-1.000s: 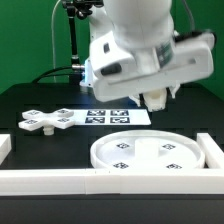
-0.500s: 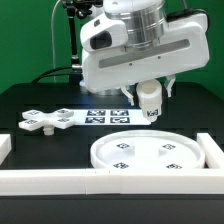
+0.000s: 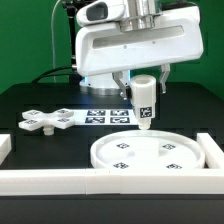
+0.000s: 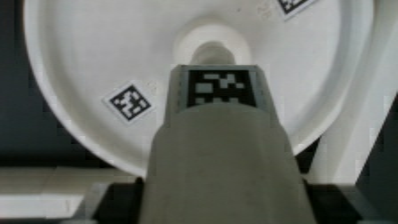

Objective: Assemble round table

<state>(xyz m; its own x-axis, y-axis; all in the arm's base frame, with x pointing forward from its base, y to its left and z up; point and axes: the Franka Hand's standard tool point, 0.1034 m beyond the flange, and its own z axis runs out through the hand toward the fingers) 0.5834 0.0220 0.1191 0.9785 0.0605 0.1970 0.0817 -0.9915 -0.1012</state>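
My gripper is going to release the short cylindrical leg so that it stands upright at the centre of the large rimmed round disc (image 3: pixel 146 151) (image 4: pixel 214 40).
My gripper (image 3: pixel 143 88) is shut on the short cylindrical leg (image 3: pixel 144 103), a white tagged part held upright with its lower end just above the large rimmed round disc (image 3: pixel 150 153). The disc lies flat at the front of the table against the rails. In the wrist view the leg (image 4: pixel 217 130) fills the middle and points at the disc (image 4: pixel 107 60), near a raised socket at its centre (image 4: pixel 214 50). The cross-shaped base (image 3: pixel 45 121) lies flat at the exterior view's left, away from the gripper.
The marker board (image 3: pixel 105 117) lies behind the disc. Long white border rails run along the front (image 3: pixel 50 180) and at the exterior view's right (image 3: pixel 213 152). A black post with cables stands at the back.
The arm has swung the leg from tilted to upright and raised it. The wrist has risen and turned square-on. Disc and base have not moved.
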